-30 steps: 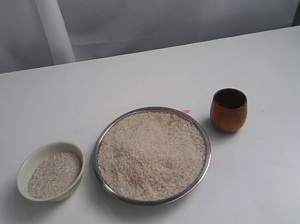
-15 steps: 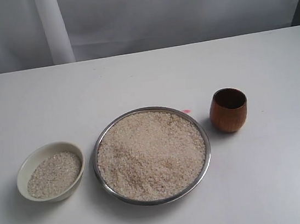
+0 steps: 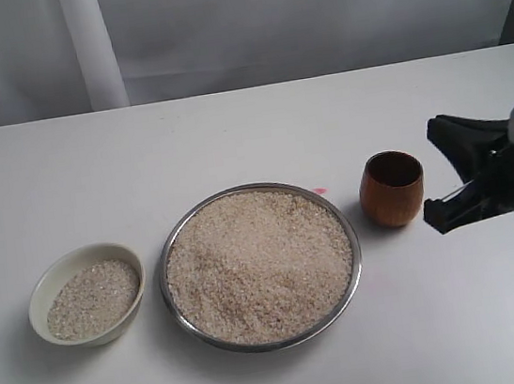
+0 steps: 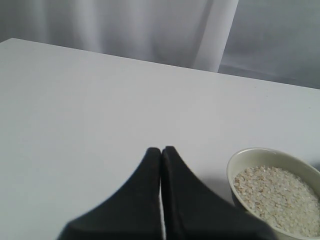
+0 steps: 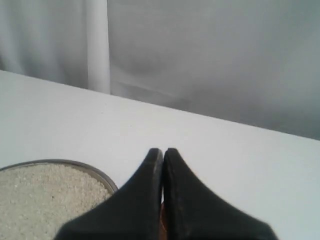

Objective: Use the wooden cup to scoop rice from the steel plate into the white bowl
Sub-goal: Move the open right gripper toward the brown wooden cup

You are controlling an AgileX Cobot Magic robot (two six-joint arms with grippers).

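Next, my right gripper goes to the body of the wooden cup (image 3: 392, 204), below the cup's rim, and closes there.
The steel plate (image 3: 163, 278) sits mid-table, heaped with rice (image 3: 259, 265). Left of it stands the white bowl (image 3: 85, 251), holding some rice (image 3: 93, 299). The wooden cup (image 3: 392, 195) stands upright and empty to the plate's right. My right gripper (image 3: 430, 171) hovers just right of the cup without touching it. In the right wrist view the right gripper (image 5: 163, 150) has its fingers pressed together, with the plate's rim (image 5: 95, 172) beside them. My left gripper (image 4: 161, 148) is shut on nothing, close beside the white bowl (image 4: 240, 160). It does not show in the exterior view.
A white tabletop (image 3: 231, 139) carries everything and ends at a pale curtain (image 3: 309, 15) behind. A small pink mark (image 3: 319, 190) lies by the plate's far rim.
My right gripper has come into the exterior view from the right edge and now sits next to the wooden cup. Plate, bowl and cup have not moved.
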